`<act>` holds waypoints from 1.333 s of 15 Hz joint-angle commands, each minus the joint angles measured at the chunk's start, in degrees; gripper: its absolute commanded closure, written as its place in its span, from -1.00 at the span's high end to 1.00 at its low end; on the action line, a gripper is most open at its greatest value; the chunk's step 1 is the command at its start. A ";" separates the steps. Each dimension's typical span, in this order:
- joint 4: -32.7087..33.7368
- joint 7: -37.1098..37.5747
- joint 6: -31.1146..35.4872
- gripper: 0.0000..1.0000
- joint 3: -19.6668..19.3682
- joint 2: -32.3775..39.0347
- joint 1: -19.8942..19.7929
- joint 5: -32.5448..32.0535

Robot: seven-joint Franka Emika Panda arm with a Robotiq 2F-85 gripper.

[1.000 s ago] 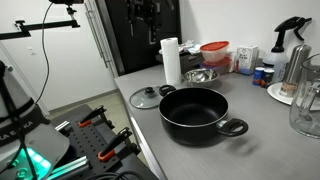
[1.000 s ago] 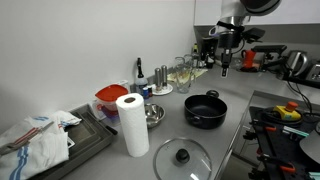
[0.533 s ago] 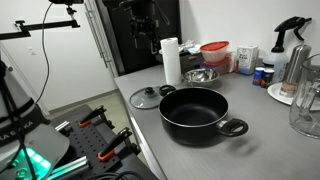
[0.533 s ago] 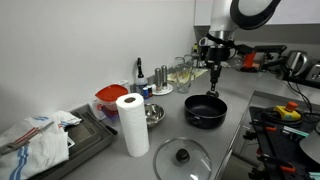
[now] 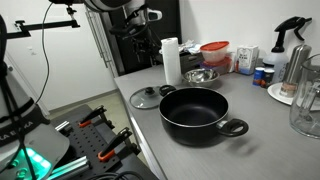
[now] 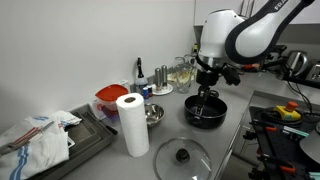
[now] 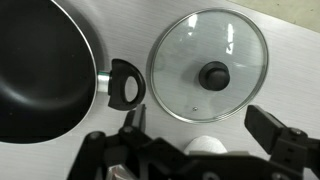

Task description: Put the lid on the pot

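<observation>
The lid's black knob (image 5: 150,91) (image 7: 214,75) stands up from the flat glass, so my gripper moves down to it next and closes there.
The lid (image 7: 208,65), clear glass with a black knob, lies flat on the grey counter beside the pot; it shows in both exterior views (image 5: 146,97) (image 6: 182,158). The wide black pot (image 5: 195,112) stands uncovered with its loop handle toward the lid, and shows too in an exterior view (image 6: 206,112) and at the left of the wrist view (image 7: 40,70). My gripper (image 7: 200,128) is open and empty, held high above the counter over the lid's near edge. It also shows in both exterior views (image 5: 145,45) (image 6: 203,98).
A white paper towel roll (image 5: 171,60) stands behind the lid, and its top shows between my fingers in the wrist view (image 7: 207,146). A steel bowl (image 5: 199,75), a red-lidded container (image 5: 214,50), bottles and a glass jug (image 5: 308,100) stand further back. The counter edge is near the lid.
The arm has moved a little way toward the lid and come lower. The pot and lid have not moved.
</observation>
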 commanded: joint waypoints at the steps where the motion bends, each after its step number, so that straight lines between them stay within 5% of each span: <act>1: 2.74 6.15 4.89 1.00 1.97 7.46 0.88 -3.61; 10: 11.76 23.58 6.44 1.00 -1.32 21.07 8.33 -19.83; 20: 23.73 28.47 5.21 1.00 -5.96 36.56 16.99 -18.76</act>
